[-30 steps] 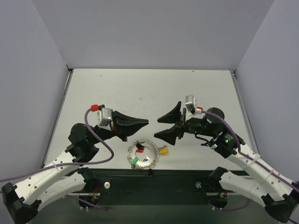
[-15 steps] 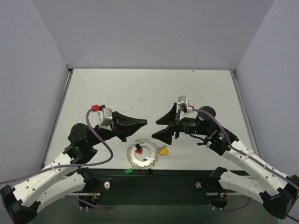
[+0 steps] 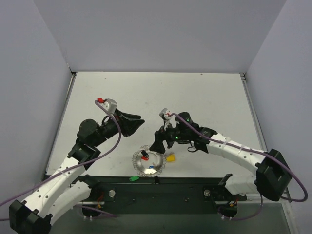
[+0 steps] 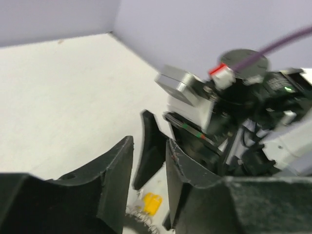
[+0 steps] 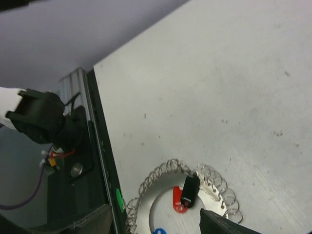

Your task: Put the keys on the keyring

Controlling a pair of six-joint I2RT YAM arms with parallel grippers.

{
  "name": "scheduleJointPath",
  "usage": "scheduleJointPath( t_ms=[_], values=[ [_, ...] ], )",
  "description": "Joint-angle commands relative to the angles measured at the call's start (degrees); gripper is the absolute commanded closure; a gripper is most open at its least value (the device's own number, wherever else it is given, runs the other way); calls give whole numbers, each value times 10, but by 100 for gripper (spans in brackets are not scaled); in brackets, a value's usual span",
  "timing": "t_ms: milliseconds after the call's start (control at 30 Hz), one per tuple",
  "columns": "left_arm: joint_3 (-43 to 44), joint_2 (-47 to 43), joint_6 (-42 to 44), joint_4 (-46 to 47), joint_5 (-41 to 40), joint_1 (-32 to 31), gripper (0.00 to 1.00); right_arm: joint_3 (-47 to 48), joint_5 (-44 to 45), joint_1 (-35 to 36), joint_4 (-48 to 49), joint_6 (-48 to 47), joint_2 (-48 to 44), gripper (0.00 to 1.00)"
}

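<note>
My right gripper will grip the keyring's far rim [image 3: 141, 150] [image 5: 198, 177], next to the black-headed key, at the gap between the small loops.
The keyring [image 3: 148, 163] lies flat near the table's front edge, a silver ring fringed with small loops, with red and blue tags inside. In the right wrist view the keyring [image 5: 161, 178] carries a black-headed key [image 5: 190, 189]. A yellow-headed key [image 3: 170, 157] lies at its right rim and also shows in the left wrist view [image 4: 151, 203]. A green-headed key [image 3: 132, 179] lies off the table on the black front rail, seen too in the right wrist view [image 5: 119, 199]. My right gripper [image 3: 157, 141] hangs open and empty just above the ring [image 5: 156, 224]. My left gripper [image 3: 138, 123] is open and empty, up and left of the ring [image 4: 149, 144].
The white table [image 3: 161, 92] is walled by grey panels on three sides. The black base rail [image 3: 165, 187] runs along the front edge, just below the ring. The two grippers face each other closely above the ring.
The green key has gone from the ring to the black front rail. My right gripper has moved left and down over the ring. My left gripper has drawn back to the left.
</note>
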Motion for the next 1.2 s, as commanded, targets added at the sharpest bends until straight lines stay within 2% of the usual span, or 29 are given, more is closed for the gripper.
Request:
scheduleJointPath(
  t_ms=[0, 67, 100, 167, 233, 267, 400, 733, 833, 933, 967, 1033, 1167],
  values=[
    [-54, -5, -137, -6, 80, 136, 49, 33, 76, 46, -23, -20, 81, 29],
    [-76, -12, -172, 3, 125, 194, 44, 60, 105, 76, -32, -33, 115, 29],
    [-97, -11, -207, 22, 142, 244, 41, 71, 125, 87, -43, -36, 151, 29],
    [-112, -7, -231, 43, 189, 305, 39, 106, 153, 110, -56, -43, 187, 36],
    [-134, -6, -261, 67, 218, 330, 36, 135, 185, 123, -74, -45, 236, 38],
    [-137, -8, -267, 79, 232, 339, 35, 142, 196, 134, -76, -46, 248, 43],
    [-140, -12, -266, 89, 252, 342, 34, 173, 264, 155, -90, -42, 303, 49],
    [-142, -22, -267, 113, 274, 342, 34, 211, 401, 174, -132, -37, 362, 50],
    [-146, -24, -275, 126, 276, 342, 34, 218, 395, 175, -140, -38, 378, 58],
    [-146, -25, -275, 128, 278, 342, 34, 225, 395, 182, -144, -40, 393, 75],
    [-146, -25, -275, 129, 278, 342, 34, 228, 394, 182, -146, -40, 397, 85],
    [-146, -26, -275, 130, 278, 342, 34, 230, 388, 182, -151, -42, 403, 97],
    [-147, -27, -272, 129, 279, 342, 34, 218, 389, 181, -146, -50, 375, 100]
  ],
)
